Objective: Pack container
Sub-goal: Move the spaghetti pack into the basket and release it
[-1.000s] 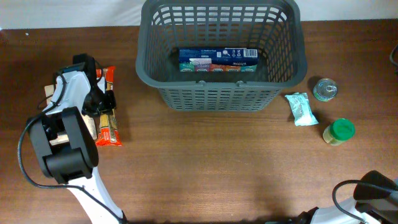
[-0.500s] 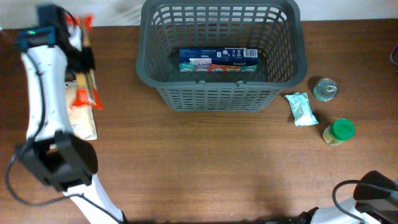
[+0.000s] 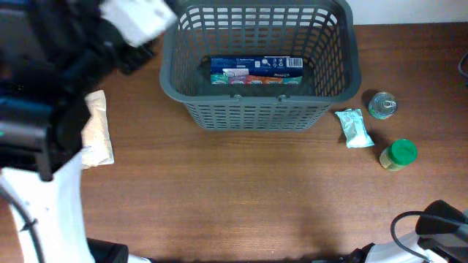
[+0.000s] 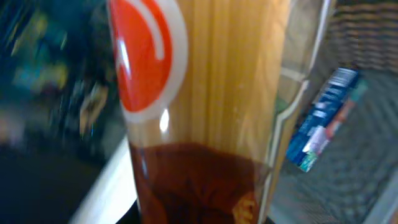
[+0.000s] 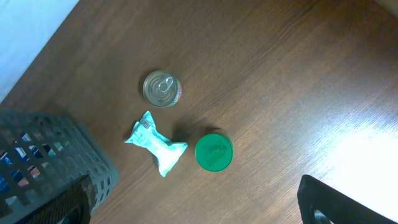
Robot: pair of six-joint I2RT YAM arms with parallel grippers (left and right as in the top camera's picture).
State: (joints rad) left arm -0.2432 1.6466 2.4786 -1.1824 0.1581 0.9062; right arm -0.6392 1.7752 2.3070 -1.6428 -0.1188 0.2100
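Note:
The robot's left gripper needs to release the clear spaghetti packet between the blue box and the basket's front side (image 3: 265, 88) (image 4: 342, 132).
The container (image 3: 259, 111), a dark grey slotted basket, stands at the back centre with a blue box (image 3: 256, 69) lying in it. My left gripper (image 4: 199, 208) is shut on a clear spaghetti packet (image 4: 211, 93) with a red and orange label that fills the left wrist view. Beside the packet there, the blue box (image 4: 326, 118) and the basket's wall (image 4: 367, 37) show blurred. From overhead my left arm (image 3: 73, 80) is raised and blurred over the basket's left corner, hiding the packet. My right gripper (image 5: 205, 205) stands open over the table near the basket (image 5: 43, 155).
Right of the basket lie a tin can (image 3: 382, 104), a teal sachet (image 3: 354, 128) and a green-lidded jar (image 3: 398, 154). A beige packet (image 3: 95, 131) lies at the left, by my left arm. My right arm (image 3: 439, 226) sits at the front right corner.
My left arm has lifted the spaghetti packet off the table at the left and swung it up toward the basket, uncovering the beige packet. The right arm has not moved.

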